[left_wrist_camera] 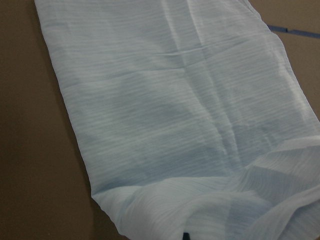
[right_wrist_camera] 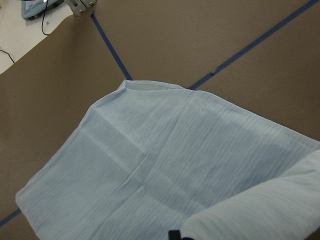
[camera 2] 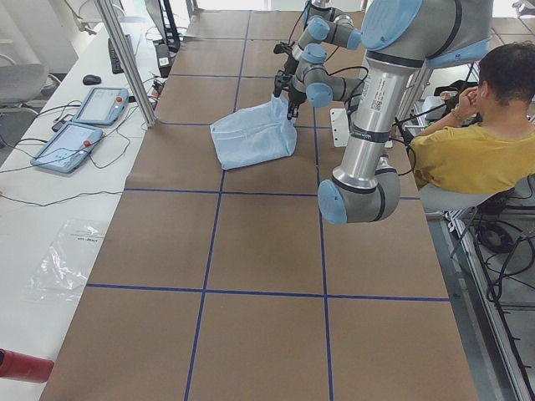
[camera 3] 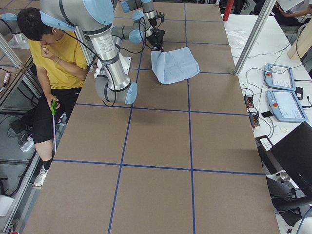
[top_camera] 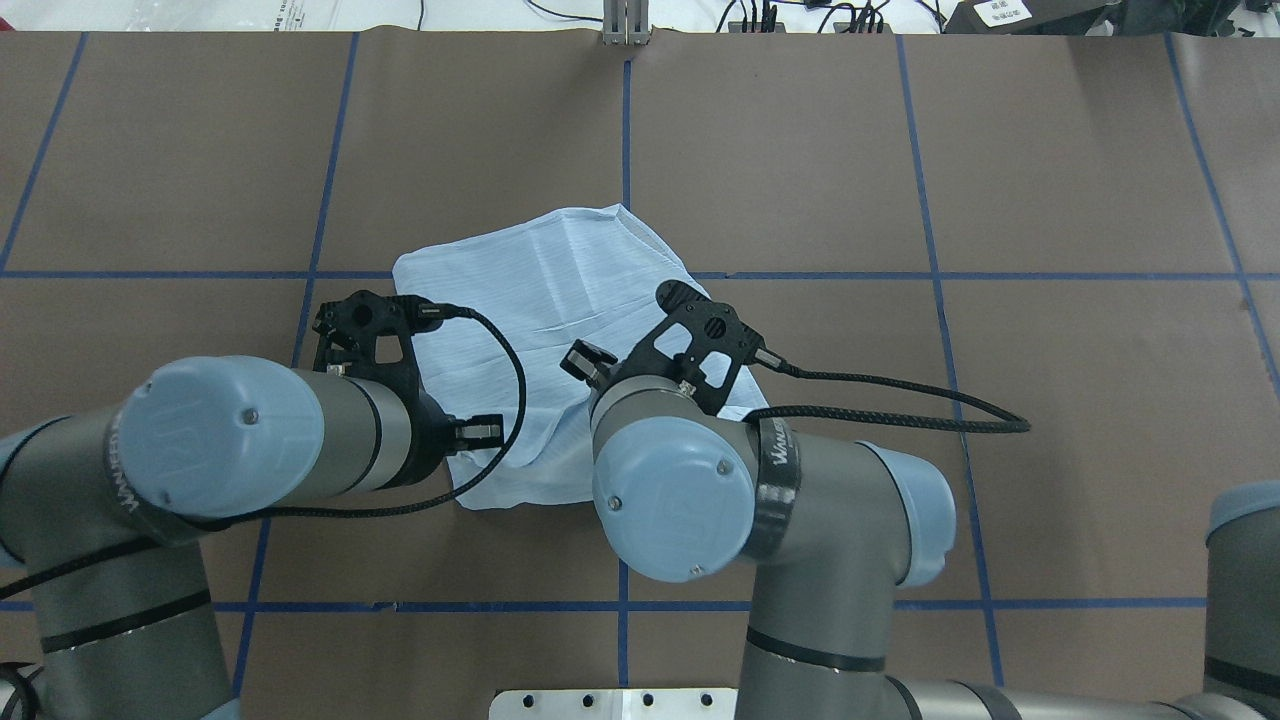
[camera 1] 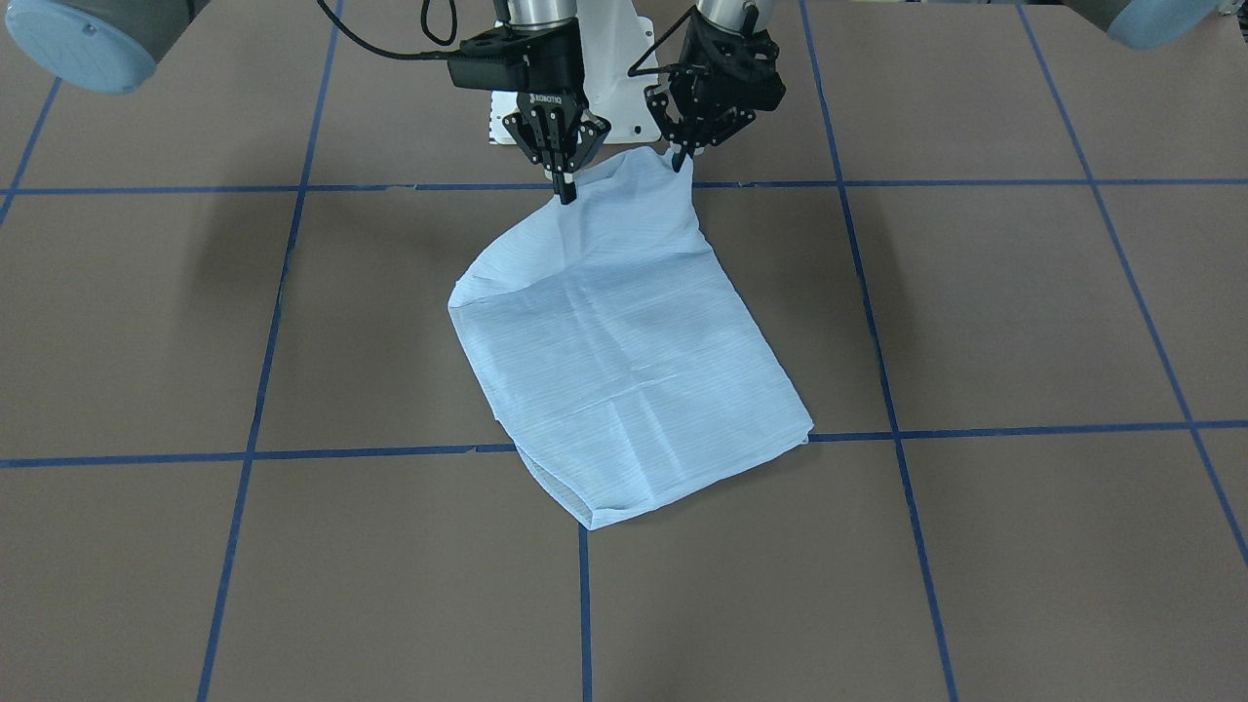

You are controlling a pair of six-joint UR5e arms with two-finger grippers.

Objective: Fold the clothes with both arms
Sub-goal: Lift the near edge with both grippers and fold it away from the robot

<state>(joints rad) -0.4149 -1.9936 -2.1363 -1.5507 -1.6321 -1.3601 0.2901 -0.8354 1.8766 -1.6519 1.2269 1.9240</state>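
Next, my right gripper releases the shirt's raised edge near the middle of the shirt's flat edge farthest from me.
The light blue pinstriped cloth [camera 1: 624,361] lies folded into a rough rectangle in the middle of the table, its far part flat on the brown surface. It also shows in the overhead view [top_camera: 540,290] and the side views [camera 2: 251,138] [camera 3: 173,66]. My left gripper [camera 1: 680,161] is shut on the cloth's near edge, at one corner, and holds it raised. My right gripper [camera 1: 565,190] is shut on the same edge at the other corner. Both wrist views look down over the lifted fabric [left_wrist_camera: 175,115] [right_wrist_camera: 165,155]. In the overhead view parts of both grippers show beside my wrists.
Blue tape lines [camera 1: 585,604] divide the brown table into squares. The white robot base plate [camera 1: 624,107] stands behind the grippers. A person in a yellow shirt [camera 2: 468,142] sits beside the robot. Tablets [camera 2: 84,125] lie on the side bench.
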